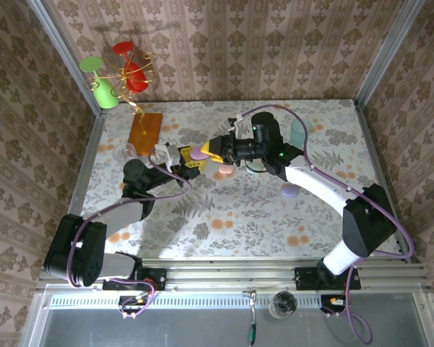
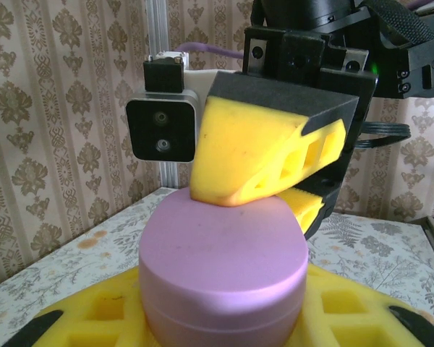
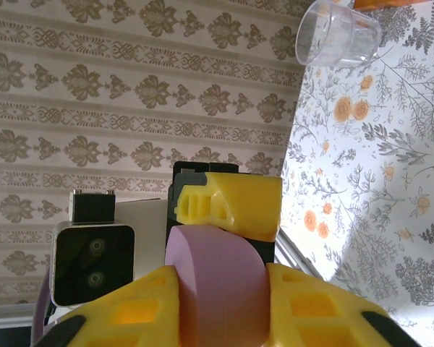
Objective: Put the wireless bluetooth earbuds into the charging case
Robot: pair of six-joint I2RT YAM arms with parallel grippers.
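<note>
I will let go of the lilac charging case, now lifted above the table's middle, with my right gripper on the table [image 1: 249, 191] between the pink case and the lilac piece.
A lilac pebble-shaped charging case [image 2: 224, 253] is lifted above the table's middle [image 1: 197, 153], its lid down. My left gripper [image 2: 224, 311] is shut on it, yellow foam pads pressed against both lower sides. From the right, my right gripper [image 3: 220, 289] is shut on the same case [image 3: 224, 282], a pad flat against each face. One of its yellow fingers [image 2: 260, 152] lies on top of the case in the left wrist view. In the top view both grippers [image 1: 202, 155] meet at the case. The earbuds are out of view.
A pink case [image 1: 225, 171] lies just under the grippers, a lilac piece [image 1: 290, 191] by the right arm, a mint one [image 1: 298, 132] under the right gripper. A clear cup [image 1: 121, 152] and an orange board [image 1: 145, 130] stand at the left, near a wire stand [image 1: 119, 72].
</note>
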